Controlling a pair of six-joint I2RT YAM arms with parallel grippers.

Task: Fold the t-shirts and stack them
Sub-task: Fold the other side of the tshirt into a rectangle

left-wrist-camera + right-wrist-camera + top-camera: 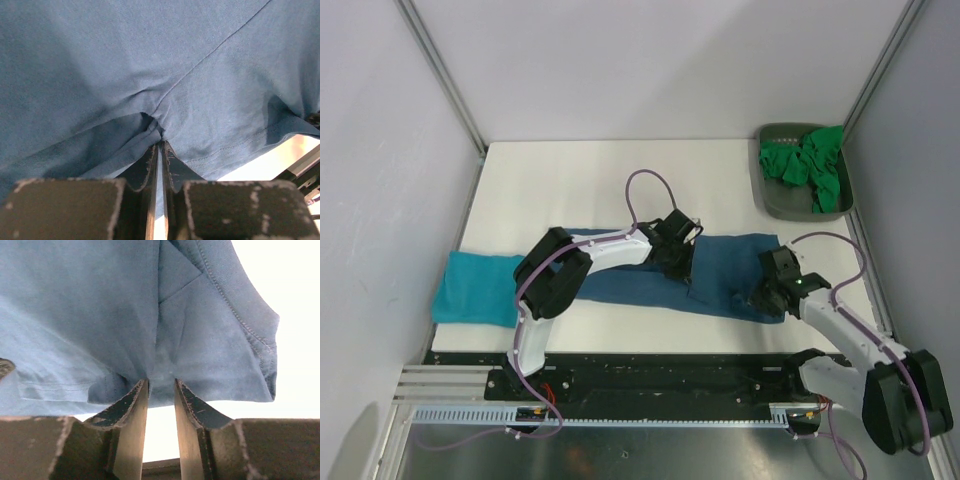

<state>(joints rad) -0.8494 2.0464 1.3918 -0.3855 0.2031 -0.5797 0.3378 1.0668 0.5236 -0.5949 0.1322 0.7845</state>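
Note:
Next, I open my left gripper, which pinches the sleeve beside its bunched seam, and take the corner of the sleeve's hem (194, 161) to straighten the sleeve's edge.
A dark steel-blue t-shirt (725, 272) lies spread across the middle of the white table. My left gripper (682, 262) is over its middle. In the left wrist view the gripper (160, 142) is shut on a pinched fold of the shirt (150, 60). My right gripper (758, 297) is at the shirt's near right corner. In the right wrist view it (160, 381) is part open over a loose hem of the shirt (100, 315). A folded turquoise t-shirt (475, 287) lies at the left edge. Crumpled green t-shirts (807, 165) lie in the tray.
A dark grey plastic tray (767, 192) stands at the back right corner. The white table (580, 185) is walled on the left, back and right. A black rail (670, 375) runs along the near edge by the arm bases.

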